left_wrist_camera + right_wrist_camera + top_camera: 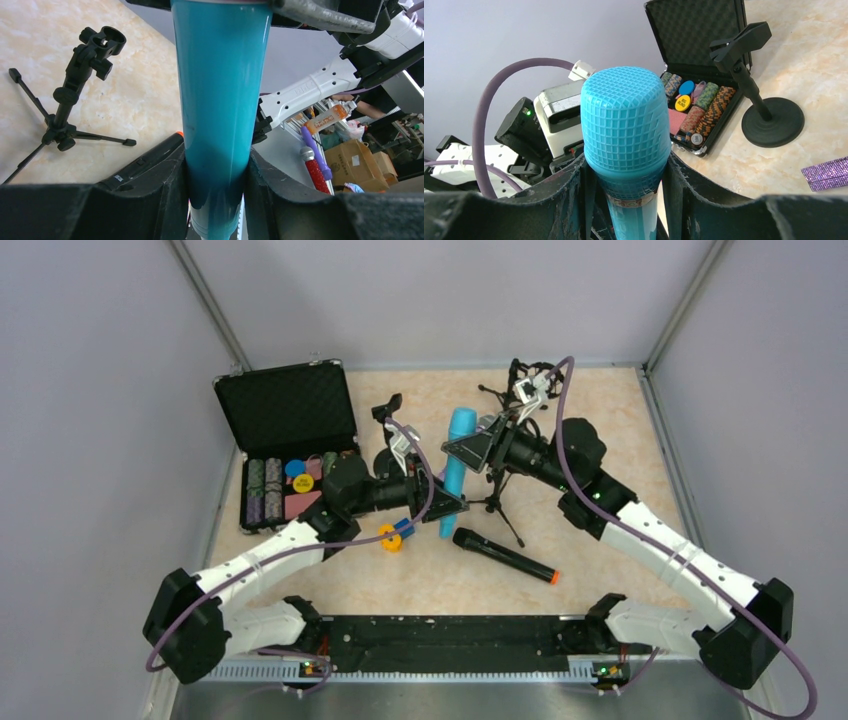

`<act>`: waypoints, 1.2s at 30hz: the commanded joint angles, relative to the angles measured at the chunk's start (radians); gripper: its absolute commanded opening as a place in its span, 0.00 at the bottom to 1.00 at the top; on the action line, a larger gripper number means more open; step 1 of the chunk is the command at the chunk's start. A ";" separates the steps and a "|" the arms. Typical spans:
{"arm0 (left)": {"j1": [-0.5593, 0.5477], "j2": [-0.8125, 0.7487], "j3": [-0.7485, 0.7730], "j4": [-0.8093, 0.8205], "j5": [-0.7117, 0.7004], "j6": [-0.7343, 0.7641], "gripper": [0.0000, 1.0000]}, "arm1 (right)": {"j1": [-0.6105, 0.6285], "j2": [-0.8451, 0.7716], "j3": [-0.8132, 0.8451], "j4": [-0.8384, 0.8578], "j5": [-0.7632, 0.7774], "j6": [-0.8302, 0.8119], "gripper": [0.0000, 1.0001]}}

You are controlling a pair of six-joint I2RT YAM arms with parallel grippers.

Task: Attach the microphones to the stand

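Observation:
The robot's left gripper covers the light-blue microphone's lower handle, the part for the stand's clip, so next the right gripper takes a new grip at the light-blue microphone's neck (460,438) and takes over.
The light-blue microphone (458,465) is held off the table between both grippers. My left gripper (447,502) is shut on its lower handle (220,100), both fingers pressing the sides. My right gripper (468,448) is shut on the neck just under the blue mesh head (624,125). The black microphone with the orange end (503,556) lies on the table in front of them. A black tripod stand (497,502) stands just right of the blue mic, its clip (102,45) empty. A round-base stand (764,115) with an empty clip stands near the case. Only the end of the glittery purple microphone (824,174) shows.
An open black case (285,440) with poker chips sits at the back left. A small orange-and-blue object (392,535) lies under my left wrist. Grey walls close in the table on three sides.

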 commanded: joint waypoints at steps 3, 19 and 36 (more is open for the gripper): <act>-0.004 -0.035 -0.047 0.078 -0.087 -0.028 0.00 | -0.008 -0.006 -0.018 0.105 -0.022 0.025 0.60; -0.004 -0.106 -0.093 0.131 -0.129 -0.042 0.00 | -0.016 -0.003 -0.055 0.089 -0.088 0.033 0.98; -0.004 -0.103 -0.097 0.114 -0.074 -0.023 0.00 | -0.015 0.109 -0.027 0.225 -0.187 0.058 0.51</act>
